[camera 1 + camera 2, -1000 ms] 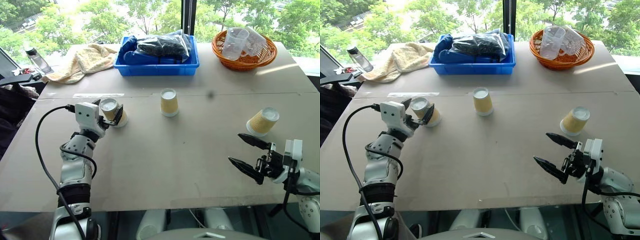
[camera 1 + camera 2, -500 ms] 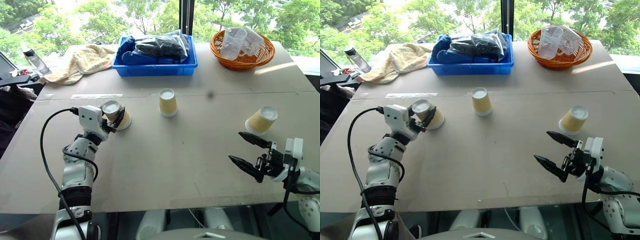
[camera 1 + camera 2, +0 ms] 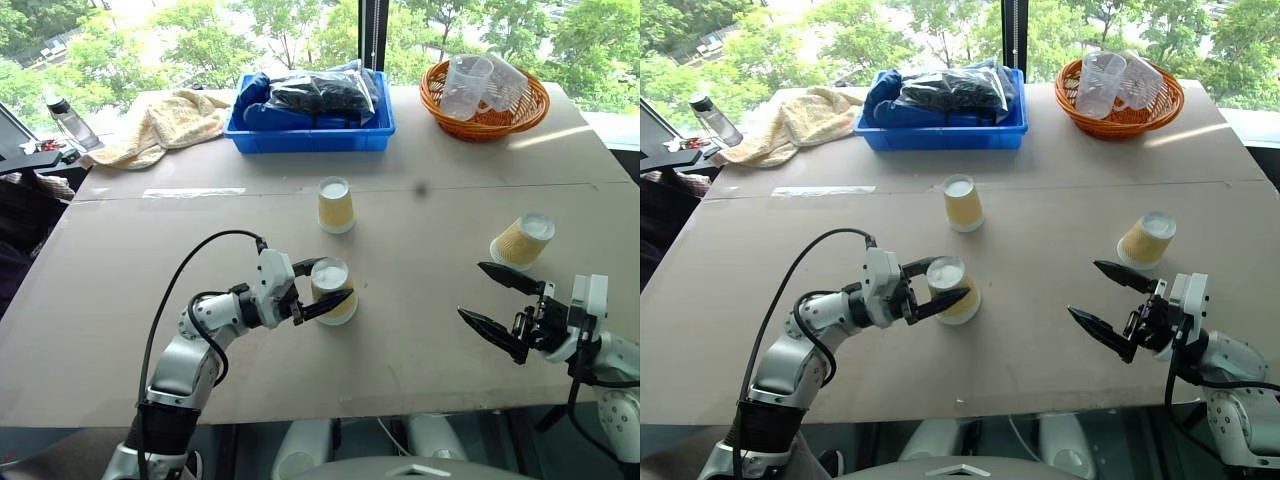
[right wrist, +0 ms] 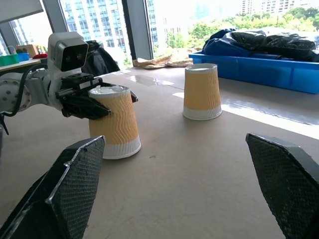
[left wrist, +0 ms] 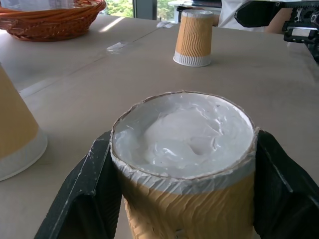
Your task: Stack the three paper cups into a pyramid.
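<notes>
My right gripper is to move next to the ribbed sides (image 3: 336, 209) (image 4: 202, 92) of the paper cup that is nearest the blue tray, and it should close there.
Three tan ribbed paper cups stand upside down on the brown table (image 3: 400, 340). My left gripper (image 3: 333, 280) is shut on one paper cup (image 3: 331, 291) near the table's middle, a black finger (image 5: 84, 194) on each side; its rim is at the table surface. A second paper cup (image 3: 336, 205) stands further back, a short way from the held one. The third paper cup (image 3: 522, 241) is at the right. My right gripper (image 3: 472, 291) hangs open just in front of that cup, apart from it, with nothing between its fingers (image 4: 65, 194).
Along the far edge are a blue tray (image 3: 310, 135) of dark bags, an orange basket (image 3: 488, 115) with clear plastic cups, a beige towel (image 3: 165, 120) and a bottle (image 3: 72, 120). A black cable (image 3: 185, 270) loops over my left arm.
The left gripper closed on the cup at the left and carried it right and nearer, to the table's middle, turning to point rightward. The right arm has not moved.
</notes>
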Tool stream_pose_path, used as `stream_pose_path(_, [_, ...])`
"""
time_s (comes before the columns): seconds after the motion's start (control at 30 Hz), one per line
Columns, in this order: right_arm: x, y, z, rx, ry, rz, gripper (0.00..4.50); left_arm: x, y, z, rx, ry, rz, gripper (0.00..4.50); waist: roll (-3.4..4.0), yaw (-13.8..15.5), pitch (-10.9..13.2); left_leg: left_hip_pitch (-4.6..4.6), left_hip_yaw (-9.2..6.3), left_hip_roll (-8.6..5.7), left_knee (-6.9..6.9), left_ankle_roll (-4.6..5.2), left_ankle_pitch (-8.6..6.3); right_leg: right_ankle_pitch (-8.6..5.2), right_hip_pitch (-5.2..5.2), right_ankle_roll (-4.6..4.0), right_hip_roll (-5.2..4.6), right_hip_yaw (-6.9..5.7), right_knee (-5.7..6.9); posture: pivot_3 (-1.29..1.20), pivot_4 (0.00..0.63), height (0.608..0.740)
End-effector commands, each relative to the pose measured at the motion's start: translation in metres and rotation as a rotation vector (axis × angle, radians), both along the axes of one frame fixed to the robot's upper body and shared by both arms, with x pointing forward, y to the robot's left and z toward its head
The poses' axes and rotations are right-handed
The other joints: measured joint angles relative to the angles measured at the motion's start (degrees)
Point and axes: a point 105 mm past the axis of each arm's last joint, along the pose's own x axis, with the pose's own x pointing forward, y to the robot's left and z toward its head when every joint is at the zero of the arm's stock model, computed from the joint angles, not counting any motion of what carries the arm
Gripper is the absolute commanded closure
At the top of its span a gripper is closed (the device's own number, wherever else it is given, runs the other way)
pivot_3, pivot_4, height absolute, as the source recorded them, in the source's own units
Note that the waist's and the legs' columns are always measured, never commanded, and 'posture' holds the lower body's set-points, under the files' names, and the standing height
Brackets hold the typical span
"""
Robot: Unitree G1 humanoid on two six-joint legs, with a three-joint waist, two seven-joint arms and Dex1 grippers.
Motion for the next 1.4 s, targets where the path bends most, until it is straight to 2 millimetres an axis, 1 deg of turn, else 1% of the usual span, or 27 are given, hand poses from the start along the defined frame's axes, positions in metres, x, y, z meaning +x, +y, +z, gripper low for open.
stream_pose_path(0.03, [-0.004, -0.002, 0.007, -0.001, -0.041, -0.012, 0.00, -0.003, 0.009, -0.002, 0.068, -0.025, -0.024, 1.91, 0.00, -0.02, 0.00, 0.00, 0.00, 0.00, 0.00, 0.00, 0.00, 0.00, 0.00, 0.00, 0.00, 0.00, 0.00, 0.00, 0.150, 0.740])
stream_pose_path(0.17, [-0.004, -0.005, 0.007, -0.002, -0.043, -0.018, 0.00, 0.003, 0.030, 0.008, 0.086, -0.108, 0.035, 1.91, 0.01, -0.19, 0.00, 0.03, 0.02, 0.00, 0.00, 0.00, 0.00, 0.00, 0.00, 0.00, 0.01, 0.03, 0.01, 0.00, 0.150, 0.740])
stream_pose_path(0.27, [-0.002, -0.004, 0.008, 0.002, -0.046, -0.017, 0.00, 0.006, 0.043, 0.012, 0.107, -0.160, 0.070, 1.91, 0.01, -0.08, 0.00, 0.03, 0.01, 0.01, 0.00, 0.00, 0.00, 0.00, 0.00, 0.00, 0.02, 0.02, 0.02, 0.00, 0.150, 0.740])
stream_pose_path(0.37, [0.000, -0.003, 0.008, 0.005, -0.050, -0.012, 0.00, 0.010, 0.052, 0.004, 0.134, -0.158, 0.118, 1.91, 0.01, 0.00, 0.00, 0.02, 0.01, 0.01, 0.00, 0.00, 0.00, 0.00, 0.00, 0.00, 0.01, 0.02, -0.01, 0.00, 0.150, 0.740])
stream_pose_path(0.47, [0.001, -0.001, 0.009, 0.009, -0.056, -0.002, 0.00, 0.008, 0.051, -0.001, 0.112, -0.139, 0.120, 1.91, 0.02, 0.00, 0.00, 0.02, 0.01, 0.00, 0.00, 0.00, 0.00, 0.00, 0.01, 0.00, 0.00, 0.02, -0.02, 0.00, 0.150, 0.740])
stream_pose_path(0.5, [0.002, 0.000, 0.009, 0.009, -0.058, -0.001, 0.00, 0.007, 0.050, -0.002, 0.099, -0.131, 0.115, 1.12, 0.02, -0.01, -0.01, 0.03, 0.01, 0.00, 0.00, 0.00, 0.00, 0.00, 0.01, 0.00, 0.00, 0.01, -0.01, 0.00, 0.150, 0.740])
stream_pose_path(0.57, [0.003, 0.000, 0.010, 0.010, -0.063, 0.001, 0.00, 0.004, 0.047, -0.005, 0.089, -0.112, 0.101, 0.68, 0.02, -0.01, -0.01, 0.03, 0.01, 0.01, 0.00, 0.00, 0.00, 0.00, 0.01, 0.00, 0.00, 0.01, 0.01, 0.00, 0.150, 0.740])
stream_pose_path(0.6, [0.004, 0.000, 0.011, 0.010, -0.065, 0.001, 0.00, 0.003, 0.046, -0.006, 0.082, -0.103, 0.100, 0.19, 0.02, -0.01, 0.00, 0.03, 0.01, 0.01, 0.00, 0.01, 0.00, 0.00, 0.01, 0.00, 0.00, 0.01, 0.01, 0.00, 0.150, 0.740])
stream_pose_path(0.63, [0.004, 0.000, 0.011, 0.010, -0.066, 0.002, 0.00, 0.003, 0.046, -0.007, 0.075, -0.099, 0.101, 0.08, 0.02, -0.02, 0.00, 0.02, 0.01, 0.01, 0.00, 0.01, 0.00, 0.00, 0.00, 0.00, 0.00, 0.02, 0.01, 0.00, 0.150, 0.740])
stream_pose_path(0.8, [0.004, -0.001, 0.011, 0.009, -0.067, 0.006, 0.00, 0.004, 0.053, 0.003, 0.032, -0.107, 0.128, 0.08, 0.02, 0.00, 0.00, 0.02, 0.00, 0.01, 0.01, 0.01, 0.00, 0.00, 0.00, 0.00, 0.00, -0.01, 0.01, 0.00, 0.150, 0.740])
stream_pose_path(0.87, [0.005, -0.002, 0.010, 0.008, -0.066, 0.007, 0.00, 0.003, 0.054, 0.010, 0.014, -0.114, 0.126, 0.08, 0.02, -0.02, 0.00, 0.02, 0.00, 0.01, 0.01, 0.01, 0.00, 0.00, 0.00, 0.00, 0.00, 0.00, 0.01, 0.00, 0.150, 0.740])
stream_pose_path(0.93, [0.005, -0.002, 0.009, 0.007, -0.065, 0.008, 0.00, 0.001, 0.055, 0.017, 0.002, -0.126, 0.119, 0.08, 0.02, -0.02, 0.00, 0.01, 0.00, 0.01, 0.01, 0.01, 0.00, 0.00, 0.00, 0.00, 0.00, 0.01, 0.00, 0.00, 0.150, 0.740])
stream_pose_path(1.03, [0.006, -0.002, 0.008, 0.006, -0.065, 0.009, 0.00, -0.007, 0.055, 0.036, -0.036, -0.138, 0.095, 0.08, 0.02, -0.08, 0.00, 0.02, 0.00, 0.01, 0.00, 0.01, 0.00, 0.00, 0.00, 0.00, 0.00, 0.01, 0.00, 0.00, 0.150, 0.740])
stream_pose_path(1.13, [0.008, 0.000, 0.006, 0.002, -0.061, 0.005, 0.00, -0.014, 0.055, 0.048, -0.059, -0.123, 0.081, 0.08, 0.03, -0.11, 0.00, 0.02, 0.00, 0.03, 0.00, 0.01, 0.00, 0.00, 0.00, 0.00, 0.01, 0.01, 0.01, 0.00, 0.150, 0.740])
stream_pose_path(1.17, [0.013, 0.003, 0.002, -0.015, -0.044, -0.009, 0.00, -0.020, 0.059, 0.051, -0.061, -0.099, 0.080, 0.08, 0.03, -0.14, 0.00, 0.02, 0.00, 0.03, 0.00, 0.01, 0.00, 0.00, 0.00, 0.00, 0.01, 0.02, 0.00, 0.00, 0.150, 0.740])
stream_pose_path(1.2, [0.022, 0.008, 0.000, -0.030, -0.044, -0.044, 0.00, -0.025, 0.066, 0.052, -0.054, -0.075, 0.088, 0.08, 0.00, -0.52, 0.00, 0.02, 0.01, 0.03, 0.00, 0.01, 0.00, 0.00, 0.00, 0.00, 0.01, 0.02, 0.01, 0.00, 0.150, 0.740])
stream_pose_path(1.3, [0.056, 0.022, 0.006, -0.003, -0.047, -0.167, 0.00, -0.031, 0.087, 0.056, -0.014, -0.029, 0.148, 0.08, 0.06, -0.91, 0.04, 0.09, 0.06, 0.06, -0.05, 0.00, 0.00, 0.00, -0.02, -0.01, 0.06, 0.14, 0.03, 0.00, 0.150, 0.740])
stream_pose_path(1.4, [0.077, 0.053, 0.015, 0.015, -0.070, -0.146, 0.00, -0.032, 0.112, 0.064, 0.025, 0.005, 0.217, 0.08, 0.19, -1.06, 0.13, 0.11, 0.04, 0.06, -0.02, -0.02, 0.01, 0.00, -0.04, -0.02, 0.07, 0.10, 0.15, 0.00, 0.150, 0.740])
